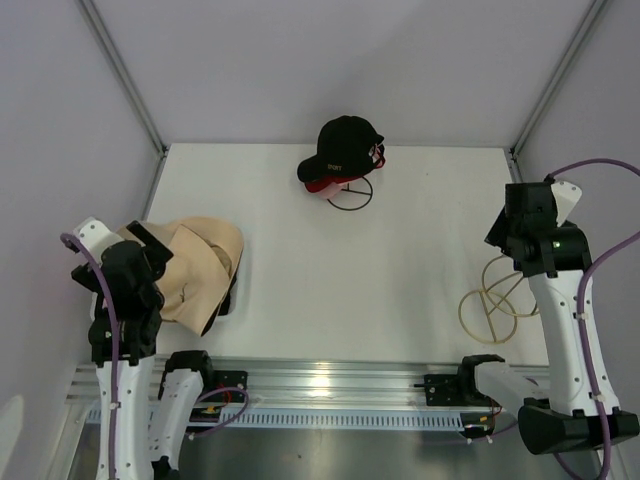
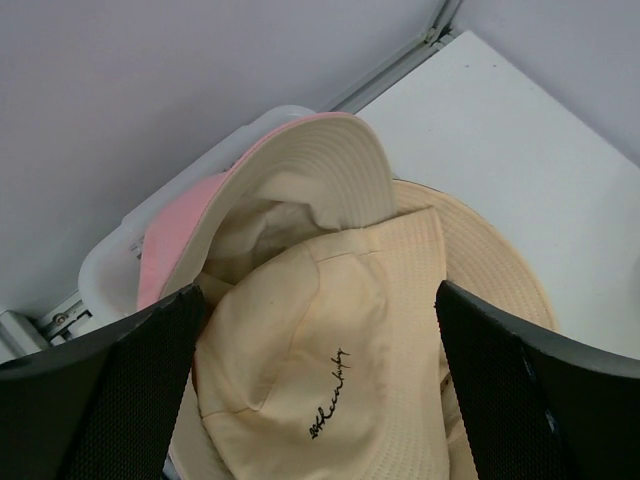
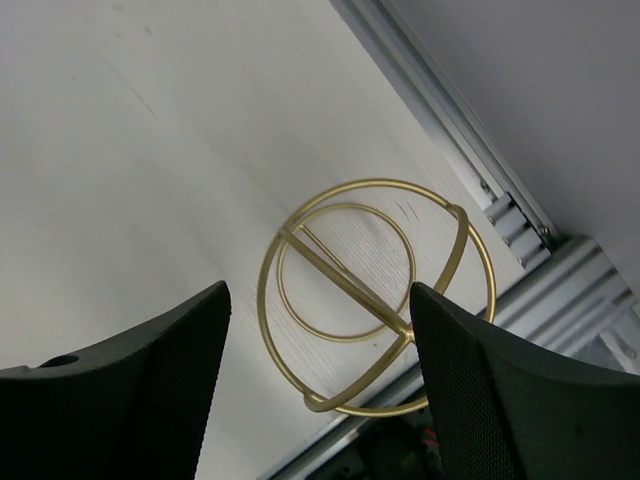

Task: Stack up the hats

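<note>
My right gripper should first grip the tan hoop frame by its crossed bars [image 3: 403,330] and carry it nearer, because it stands by the aluminium rail, far from the beige hat.
A wide beige hat [image 1: 200,262] lies at the table's left, with a beige crown with black script [image 2: 310,365] on top. A pink bucket hat [image 2: 185,215] leans at its far side, its cream inside facing up. A black fabric edge [image 1: 228,292] shows under the pile's right side; I cannot tell whether it is the black bucket hat. My left gripper [image 1: 152,245] hovers open over the beige crown [image 2: 315,400], holding nothing. My right gripper [image 1: 515,225] is open and empty above a tan wire hoop frame [image 3: 375,300].
A black baseball cap [image 1: 340,150] with red under its visor sits on a black wire hoop frame [image 1: 350,192] at the back centre. The tan hoop frame [image 1: 495,300] lies near the right front edge, beside the aluminium rail [image 3: 470,150].
</note>
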Available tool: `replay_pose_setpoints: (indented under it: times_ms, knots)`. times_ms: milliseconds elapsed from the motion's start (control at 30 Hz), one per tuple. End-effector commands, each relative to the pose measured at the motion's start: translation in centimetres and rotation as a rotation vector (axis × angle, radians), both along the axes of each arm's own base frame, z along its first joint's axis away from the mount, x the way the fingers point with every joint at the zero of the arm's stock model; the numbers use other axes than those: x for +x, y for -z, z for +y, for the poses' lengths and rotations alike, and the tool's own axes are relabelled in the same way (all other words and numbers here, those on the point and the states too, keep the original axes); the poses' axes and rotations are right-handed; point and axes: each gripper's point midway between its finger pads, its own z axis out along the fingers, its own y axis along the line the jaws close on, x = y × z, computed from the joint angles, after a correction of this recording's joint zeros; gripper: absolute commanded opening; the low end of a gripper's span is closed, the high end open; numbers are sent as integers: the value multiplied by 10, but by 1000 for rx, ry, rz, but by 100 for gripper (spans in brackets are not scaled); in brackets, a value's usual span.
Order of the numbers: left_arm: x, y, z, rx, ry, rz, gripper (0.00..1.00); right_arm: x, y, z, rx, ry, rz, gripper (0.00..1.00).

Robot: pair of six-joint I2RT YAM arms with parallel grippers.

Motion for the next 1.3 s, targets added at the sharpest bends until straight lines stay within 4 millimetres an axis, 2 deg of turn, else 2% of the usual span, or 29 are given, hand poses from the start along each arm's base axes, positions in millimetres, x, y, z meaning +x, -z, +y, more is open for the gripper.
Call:
replay_pose_setpoints:
  times_ms: [0,133,233,433,567,600,667,700,833,967,1067,1267]
  knots:
    - [6,-7,-6,-5,49,-45,100,-14,18,-6,35,48,83,75]
    - [5,-5,-8,-2,56,-39,99,-19,22,-11,53,62,100,70]
    - [6,-6,-9,-2,64,-44,99,-23,19,-13,38,69,111,72]
    - [8,-7,-12,-9,74,-46,99,-32,26,-13,40,76,155,72]
    - [10,-5,-14,-11,83,-52,99,-34,7,-12,47,65,113,72]
    - [10,-2,-14,-12,88,-48,99,-33,-2,-12,42,56,87,77]
    - [13,-1,-17,-17,99,-56,99,-34,-13,-13,34,51,58,79]
    - [14,-1,-18,-21,107,-58,99,-34,-17,-14,27,50,46,92]
    - [16,-3,-21,-24,120,-79,99,-45,-23,-20,7,92,73,99]
    - [15,0,-19,-21,110,-83,100,-63,-14,-27,-4,168,116,100]
    - [15,1,-19,-12,107,-87,99,-67,-8,-27,7,193,71,100]
    - [14,-6,-18,5,103,-104,100,-75,23,-32,22,244,164,99]
